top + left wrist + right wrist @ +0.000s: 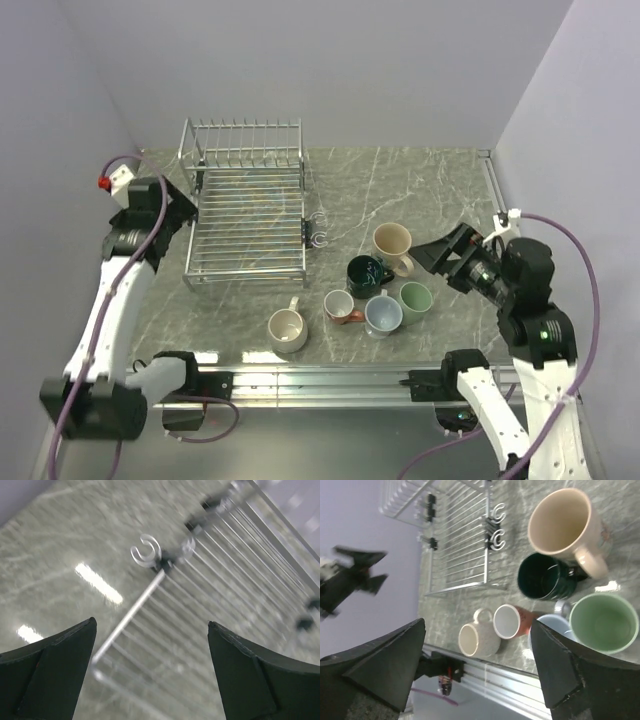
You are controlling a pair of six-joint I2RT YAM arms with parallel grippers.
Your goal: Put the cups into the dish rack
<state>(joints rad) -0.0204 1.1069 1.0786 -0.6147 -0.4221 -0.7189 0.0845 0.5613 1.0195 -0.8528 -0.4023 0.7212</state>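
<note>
I should next close my right gripper on the rim of the tall tan cup [410, 241] [590, 518], next to the cup's handle, on the side that faces away from the dish rack.
The silver wire dish rack [245, 210] stands at the back left with nothing in it. Six cups sit on the table to its right: tall tan [392, 243], dark green [366, 274], pale green [415, 300], light blue-grey [383, 315], red-brown with white inside [339, 305], and wide cream [288, 329]. My left gripper [186, 203] is open and empty at the rack's left edge; its wrist view shows the rack wires [240, 555] between the open fingers. My right gripper [432, 255] is open and empty, just right of the cups, which show in its wrist view [560, 525].
Purple-grey walls close in the table on the left, back and right. A metal rail [320, 380] runs along the near edge. Two wire hooks [318, 230] stick out from the rack's right side. The left arm [350, 575] shows blurred in the right wrist view.
</note>
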